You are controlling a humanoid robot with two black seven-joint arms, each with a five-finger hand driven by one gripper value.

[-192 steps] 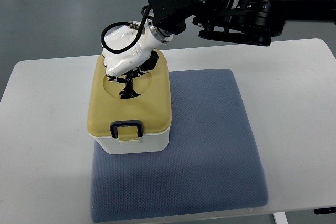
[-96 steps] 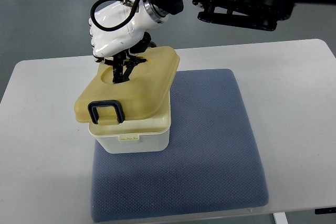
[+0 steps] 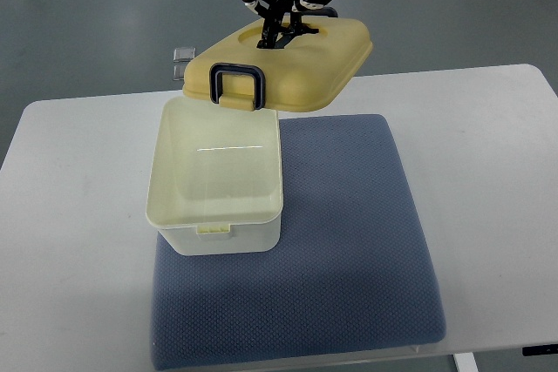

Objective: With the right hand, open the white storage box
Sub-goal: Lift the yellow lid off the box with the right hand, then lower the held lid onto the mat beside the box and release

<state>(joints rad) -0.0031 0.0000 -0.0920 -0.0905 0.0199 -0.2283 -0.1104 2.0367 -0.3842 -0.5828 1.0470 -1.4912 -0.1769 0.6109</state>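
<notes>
Next, I release the yellow lid with my right gripper on the bare blue mat [image 3: 375, 181] beside the white storage box.
The white storage box [image 3: 216, 231] stands open on the blue mat [image 3: 349, 250], and its inside looks empty. Its yellow lid [image 3: 309, 63] with a dark latch handle [image 3: 237, 84] hangs tilted in the air above the box's far right corner. My right hand [image 3: 283, 19], white with black fingers, is at the top edge of the view and grips the lid through the recess in its top. Most of the right arm is out of frame. The left arm is out of view.
The mat lies on a white table [image 3: 78, 215]; grey floor shows beyond the far edge. Two small grey plates show on the floor beyond the table's far edge, left of the lid.
The lid has come off the box. It rose and moved up and to the right with my right hand, leaving the box open.
</notes>
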